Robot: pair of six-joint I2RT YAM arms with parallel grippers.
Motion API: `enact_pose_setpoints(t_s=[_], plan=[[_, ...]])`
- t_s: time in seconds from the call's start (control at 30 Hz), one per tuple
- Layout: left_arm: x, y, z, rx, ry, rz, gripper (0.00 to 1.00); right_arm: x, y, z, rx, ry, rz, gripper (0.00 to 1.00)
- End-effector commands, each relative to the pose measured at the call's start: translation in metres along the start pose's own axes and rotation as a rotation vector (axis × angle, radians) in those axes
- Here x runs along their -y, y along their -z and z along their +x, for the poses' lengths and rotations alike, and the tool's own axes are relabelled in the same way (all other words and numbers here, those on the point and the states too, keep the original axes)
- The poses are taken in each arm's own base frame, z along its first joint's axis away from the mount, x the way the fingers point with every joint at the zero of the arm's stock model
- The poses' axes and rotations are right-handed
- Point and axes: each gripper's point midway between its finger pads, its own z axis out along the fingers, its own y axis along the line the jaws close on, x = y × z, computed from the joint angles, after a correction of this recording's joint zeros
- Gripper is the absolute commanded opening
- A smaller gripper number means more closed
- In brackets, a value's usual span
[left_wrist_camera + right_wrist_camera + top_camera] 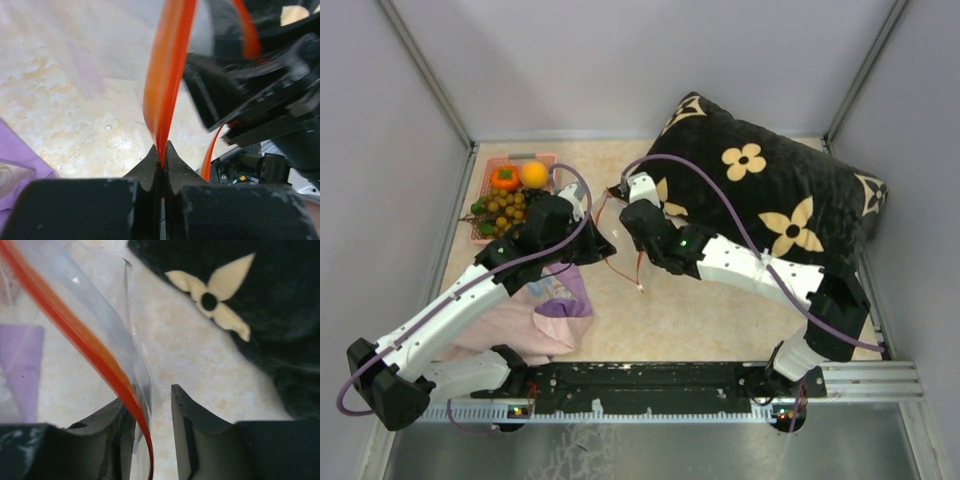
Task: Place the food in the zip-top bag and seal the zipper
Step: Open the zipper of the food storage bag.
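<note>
The zipper lies loose along my right gripper's finger, so next I open wider, close on the zipper's side [640, 262] opposite my left gripper and spread the bag's opening.
The food [510, 195] lies in a pink basket [548, 160] at the back left: an orange persimmon [504, 178], a yellow-orange fruit [533, 175] and grape bunches [505, 208]. The clear zip-top bag [100, 295] hangs between both grippers above the table's middle. My left gripper [607, 250] [162, 150] is shut on its orange-red zipper [167, 75] [620, 268]. The zipper's white slider [640, 289] dangles low. My right gripper [620, 193] [150, 397] stands open around the bag's edge. There the zipper [85, 340] runs along the inner face of its left finger [117, 420], with a gap to the other finger.
A black pillow [770, 200] [280, 315] with cream flowers fills the back right. A pink-purple cloth [545, 315] [20, 155] [22, 355] lies under the left arm. Grey walls close in the sides and back. A black rail [720, 378] runs along the near edge.
</note>
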Motion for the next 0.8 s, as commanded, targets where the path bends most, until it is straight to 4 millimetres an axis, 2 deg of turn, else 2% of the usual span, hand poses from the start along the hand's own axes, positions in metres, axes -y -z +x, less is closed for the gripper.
enact_pose_setpoints(t_s=[0.0, 0.17, 0.3, 0.43, 0.63, 0.77], plan=[[-0.028, 0.003, 0.004, 0.013, -0.026, -0.121, 0.00, 0.049, 0.017, -0.043, 0.087, 0.040, 0.229, 0.30], [-0.061, 0.006, 0.007, 0.017, -0.055, -0.272, 0.00, 0.089, 0.026, -0.046, 0.070, 0.079, 0.360, 0.27], [-0.078, 0.007, 0.005, 0.010, -0.090, -0.361, 0.00, 0.103, 0.032, -0.047, 0.059, 0.070, 0.373, 0.26], [-0.077, 0.002, 0.002, -0.001, -0.106, -0.366, 0.00, 0.087, 0.030, -0.046, 0.045, 0.054, 0.272, 0.27], [-0.042, -0.012, 0.002, -0.005, -0.081, -0.176, 0.00, 0.050, 0.027, -0.041, 0.015, -0.035, 0.075, 0.44], [-0.037, -0.017, 0.004, -0.013, -0.062, -0.152, 0.00, 0.031, 0.035, -0.044, -0.007, -0.076, -0.036, 0.52]])
